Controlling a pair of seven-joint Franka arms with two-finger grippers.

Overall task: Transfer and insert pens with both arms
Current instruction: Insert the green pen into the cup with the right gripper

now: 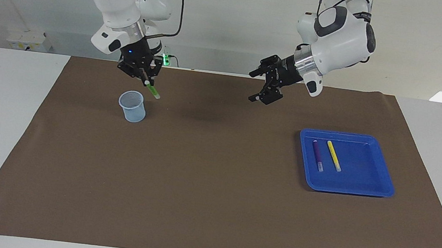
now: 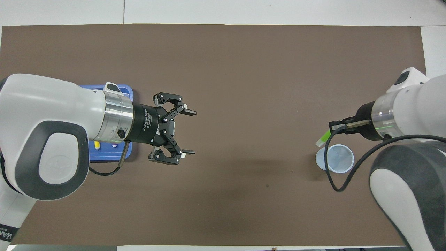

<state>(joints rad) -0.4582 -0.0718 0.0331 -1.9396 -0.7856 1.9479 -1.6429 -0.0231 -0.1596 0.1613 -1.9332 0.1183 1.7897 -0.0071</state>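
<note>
My right gripper is going to let go of the green pen inside the translucent cup (image 2: pixel 337 164) that stands on the brown mat. The pen is now still off to the side of that cup, not yet over its opening.
My right gripper (image 1: pixel 145 79) is shut on the green pen (image 1: pixel 152 90), which slants down with its pale tip just above the rim of a translucent cup (image 1: pixel 132 106), on the rim's side toward the table's middle. From overhead the green pen (image 2: pixel 324 137) pokes out of the right gripper (image 2: pixel 332 128) at the edge of the cup (image 2: pixel 334 158). My left gripper (image 1: pixel 263 91) hangs open and empty over the mat between cup and tray; overhead, the left gripper (image 2: pixel 191 132) shows its fingers spread wide. The purple pen (image 1: pixel 318 155) and the yellow pen (image 1: pixel 334 155) lie side by side in the blue tray (image 1: pixel 363 166).
A brown mat (image 1: pixel 213 190) covers most of the white table. The blue tray (image 2: pixel 128 91) is largely hidden under the left arm in the overhead view. A black clamp sits at the table corner toward the left arm's end.
</note>
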